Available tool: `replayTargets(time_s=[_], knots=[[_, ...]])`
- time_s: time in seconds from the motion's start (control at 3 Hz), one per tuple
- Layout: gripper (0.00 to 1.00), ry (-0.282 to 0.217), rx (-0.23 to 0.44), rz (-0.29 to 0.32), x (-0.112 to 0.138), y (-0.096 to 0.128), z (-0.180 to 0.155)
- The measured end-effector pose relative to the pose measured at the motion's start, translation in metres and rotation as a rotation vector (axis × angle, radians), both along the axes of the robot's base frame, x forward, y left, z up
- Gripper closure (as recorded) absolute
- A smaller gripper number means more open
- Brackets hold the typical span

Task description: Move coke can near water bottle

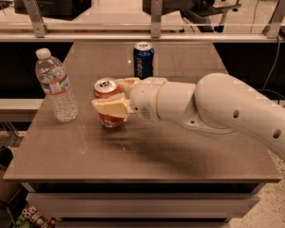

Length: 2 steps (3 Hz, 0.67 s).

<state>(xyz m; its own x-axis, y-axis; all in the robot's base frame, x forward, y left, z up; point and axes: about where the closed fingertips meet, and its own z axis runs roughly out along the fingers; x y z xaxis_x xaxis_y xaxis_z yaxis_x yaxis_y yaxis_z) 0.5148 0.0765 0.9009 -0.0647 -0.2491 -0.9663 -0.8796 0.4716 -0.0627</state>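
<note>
The robot's gripper should set the coke can down on the brown table (105, 124) beside the base of the water bottle.
The coke can (106, 88) is orange-red with a silver top and stands upright at the middle left of the brown table (147, 151). My gripper (115, 96) is shut on the coke can, one pale finger in front of it and one behind, with the white arm reaching in from the right. The can's base is at or just above the table top. The water bottle (56, 86) is clear and ribbed with a white cap. It stands upright to the left of the can, a short gap away.
A blue Pepsi can (143, 59) stands upright at the back middle of the table, behind my wrist. A glass barrier with metal posts (156, 14) runs behind the table. The table's left edge is just beyond the bottle.
</note>
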Motion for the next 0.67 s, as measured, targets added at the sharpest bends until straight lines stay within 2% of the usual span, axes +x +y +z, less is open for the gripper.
replayTargets(time_s=[0.67], knots=[[1.0, 0.031, 0.031, 0.069, 0.0033, 0.013, -0.014]])
